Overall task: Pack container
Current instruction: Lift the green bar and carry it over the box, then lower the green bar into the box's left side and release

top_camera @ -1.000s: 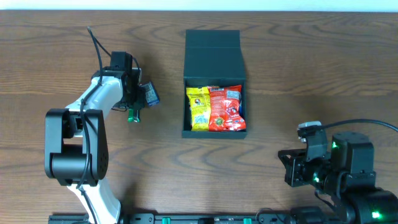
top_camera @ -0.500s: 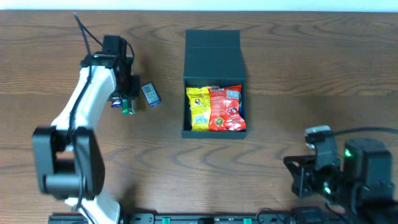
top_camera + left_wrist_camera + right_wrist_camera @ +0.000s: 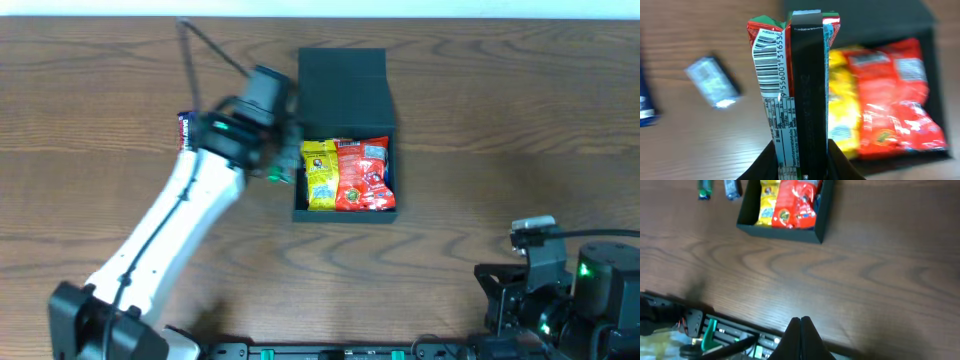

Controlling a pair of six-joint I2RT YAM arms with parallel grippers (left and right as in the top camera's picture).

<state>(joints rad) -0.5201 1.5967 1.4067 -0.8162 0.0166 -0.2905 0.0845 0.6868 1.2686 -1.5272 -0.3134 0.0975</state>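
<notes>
The robot's left gripper should release the long dark snack bar inside the box [image 3: 300, 183] [image 3: 824, 112], between the side of the box and the yellow packet.
The container [image 3: 345, 212] is a dark teal-black box at the table's middle, with its flap lid [image 3: 342, 85] open toward the back. A yellow packet [image 3: 319, 175] and a red packet [image 3: 363, 172] lie inside it. My left gripper [image 3: 278, 172] is just left of the box's left wall. It is shut on a long dark snack bar [image 3: 800, 90] with a barcode and red-green ends, held up over the table and the box edge [image 3: 935, 75]. My right gripper [image 3: 801, 322] is shut and empty, high at the front right, far from the container [image 3: 780, 230].
A small silvery-blue packet [image 3: 714, 89] lies on the table left of the box. A dark blue packet [image 3: 185, 130] lies further left. The table's front edge with rail hardware [image 3: 720, 335] is under my right gripper.
My left arm has swung right from the loose packets to the container's left side, carrying the snack bar. My right arm has drawn back toward the front right corner.
</notes>
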